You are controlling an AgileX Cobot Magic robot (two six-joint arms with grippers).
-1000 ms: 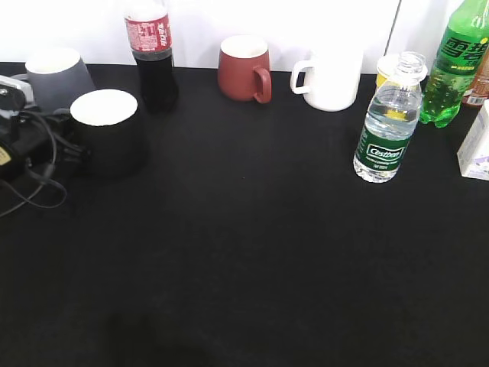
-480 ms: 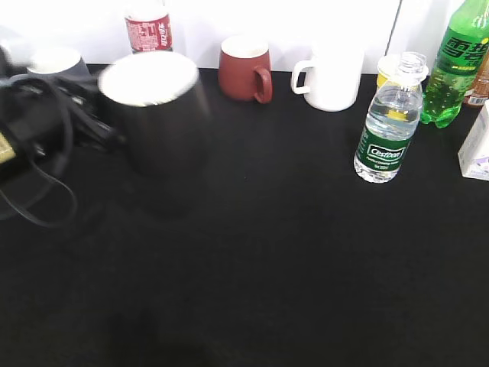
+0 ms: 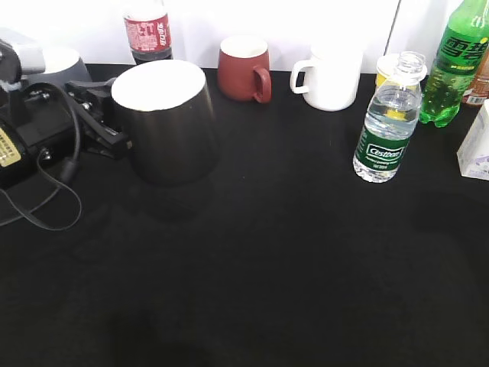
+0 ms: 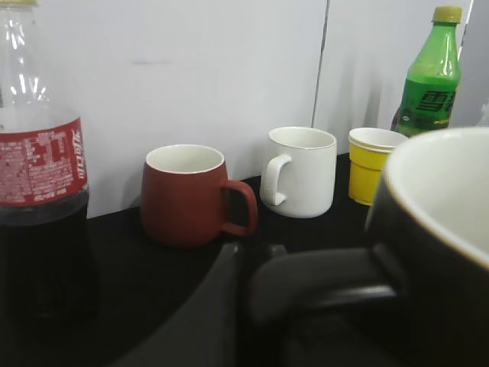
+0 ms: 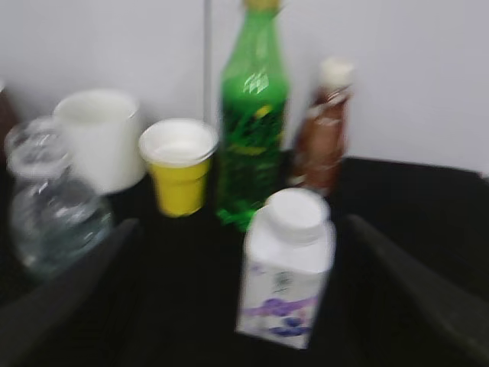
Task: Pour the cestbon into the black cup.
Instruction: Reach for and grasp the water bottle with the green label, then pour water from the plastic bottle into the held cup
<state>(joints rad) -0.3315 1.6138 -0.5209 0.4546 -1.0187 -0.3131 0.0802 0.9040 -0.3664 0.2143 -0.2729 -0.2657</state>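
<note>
The cestbon's dark green label (image 3: pixel 382 151) is low on the bottle's body. My right gripper needs to go there next and close on it.
The black cup (image 3: pixel 168 130), white inside, hangs upright above the left of the black table. My left gripper (image 3: pixel 114 139) is shut on its handle. In the left wrist view the cup (image 4: pixel 447 252) fills the right side, and the handle sits between my left gripper's fingers (image 4: pixel 244 264). The cestbon (image 3: pixel 386 130), a clear bottle with a dark green label, stands at the right. It also shows blurred at the left of the right wrist view (image 5: pixel 46 210). My right gripper (image 5: pixel 243 225) is open and empty, away from the cestbon, and out of the exterior view.
Along the back wall stand a cola bottle (image 3: pixel 149 34), a grey mug (image 3: pixel 65 65), a dark red mug (image 3: pixel 243 69) and a white mug (image 3: pixel 328 76). At the right are a yellow cup (image 5: pixel 177 164), a green soda bottle (image 3: pixel 458 61), a brown bottle (image 5: pixel 321 130) and a white bottle (image 5: pixel 286 279).
My left gripper has lifted the black cup from its spot at the left and carried it right, toward the camera. The cestbon has not moved.
</note>
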